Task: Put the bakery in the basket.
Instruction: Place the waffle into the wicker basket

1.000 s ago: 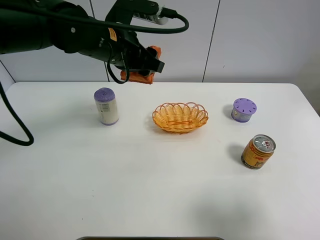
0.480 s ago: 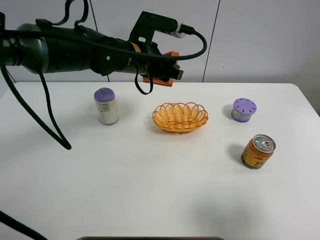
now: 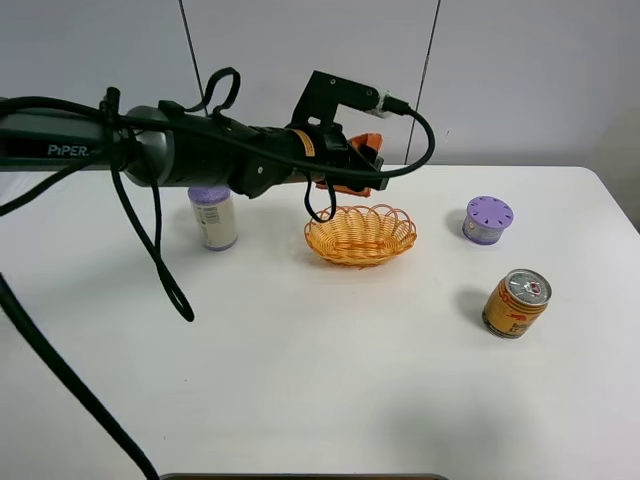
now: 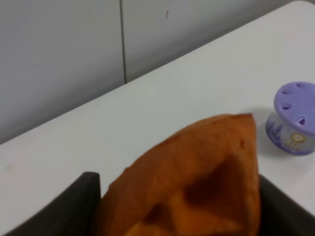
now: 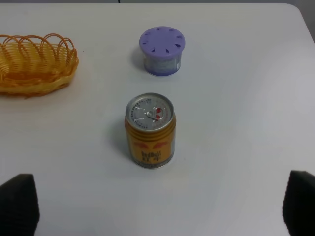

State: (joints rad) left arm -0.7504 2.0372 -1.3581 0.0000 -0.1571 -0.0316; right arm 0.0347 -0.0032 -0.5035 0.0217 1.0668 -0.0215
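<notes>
My left gripper will let go of the bakery on the middle of the woven basket's bottom (image 3: pixel 360 233), inside the basket's looped rim.
My left gripper (image 3: pixel 357 174) is shut on the bakery (image 3: pixel 351 187), an orange-brown waffle wedge, and holds it in the air just above the far rim of the woven orange-yellow basket (image 3: pixel 360 236). In the left wrist view the bakery (image 4: pixel 189 179) fills the gap between the dark fingers (image 4: pixel 81 209). The basket is empty and its edge shows in the right wrist view (image 5: pixel 34 66). My right gripper (image 5: pixel 157 206) is open and empty, high over the table's right side, out of the exterior view.
A white bottle with a purple cap (image 3: pixel 212 213) stands left of the basket, partly behind my left arm. A purple round container (image 3: pixel 487 219) and an orange drink can (image 3: pixel 516 303) stand on the right; both show in the right wrist view (image 5: pixel 162 50) (image 5: pixel 150 131).
My left arm has carried the bakery to the right and down, from high behind the bottle to just above the basket's far rim. Nothing else has moved.
</notes>
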